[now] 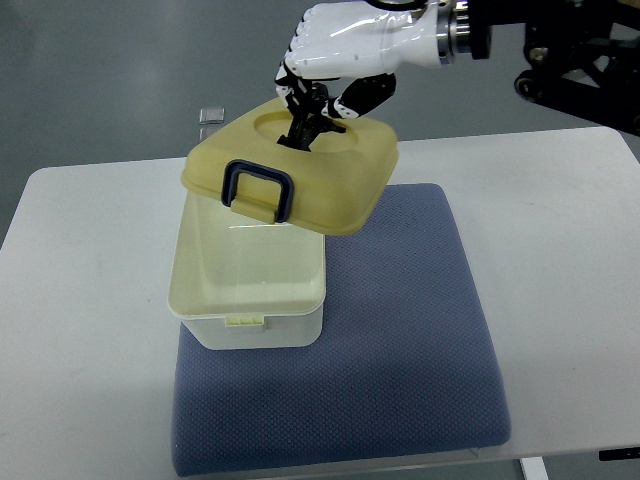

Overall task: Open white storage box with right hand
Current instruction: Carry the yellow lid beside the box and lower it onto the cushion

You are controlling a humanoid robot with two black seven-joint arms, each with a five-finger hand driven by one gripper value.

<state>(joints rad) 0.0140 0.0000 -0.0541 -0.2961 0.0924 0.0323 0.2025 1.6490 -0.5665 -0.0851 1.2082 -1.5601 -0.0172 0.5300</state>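
Note:
The robot's right gripper will release the yellow lid on the bare blue mat (430,277) beside the white storage box. The lid is tilted above the box's far end.
A white storage box (250,290) stands on the left half of a blue mat (410,330), its inside bare and showing. Its cream lid (300,175), with a dark blue latch (258,188) on the front edge, is lifted and tilted above the box's far end. My right hand (325,85), white with black fingers (310,115), comes in from the upper right and is shut on the handle in the lid's top recess. The left arm does not show.
The mat lies on a white table (80,300), whose right and far edges show. A small clear object (211,115) sits just beyond the table's far edge. Dark robot framework (580,60) fills the upper right corner.

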